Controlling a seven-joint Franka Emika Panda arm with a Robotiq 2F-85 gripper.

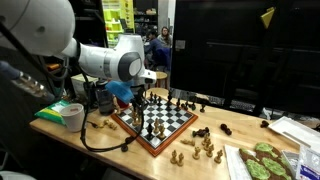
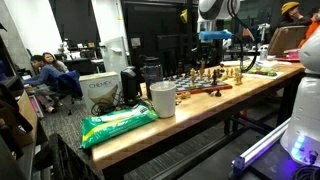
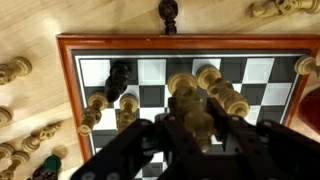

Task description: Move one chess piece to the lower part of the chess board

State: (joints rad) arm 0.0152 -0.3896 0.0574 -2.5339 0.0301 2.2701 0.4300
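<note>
The robot's gripper will release the light chess piece, now held over the board's near rows, on the dark square in the middle of the board's edge row [image 1: 138,126] [image 3: 180,74].
The chess board [image 3: 68,92] has black and white checks and a reddish-brown frame; it shows in both exterior views [image 1: 168,123] [image 2: 207,88]. Several light pieces and a black piece [image 3: 120,75] stand on it. My gripper [image 3: 200,140] hangs over the board's near rows, its two black fingers shut on a light chess piece [image 3: 199,123]. In an exterior view the gripper [image 1: 141,101] is over the board's left corner. More light pieces [image 3: 12,70] and a black piece [image 3: 168,12] lie off the board on the wooden table.
A white cup [image 1: 73,116] [image 2: 162,98] stands near the table edge, with a green bag [image 2: 118,125] next to it. A cloth item with a green pattern [image 1: 262,160] lies at the right. Loose pieces [image 1: 207,148] are scattered in front of the chess board.
</note>
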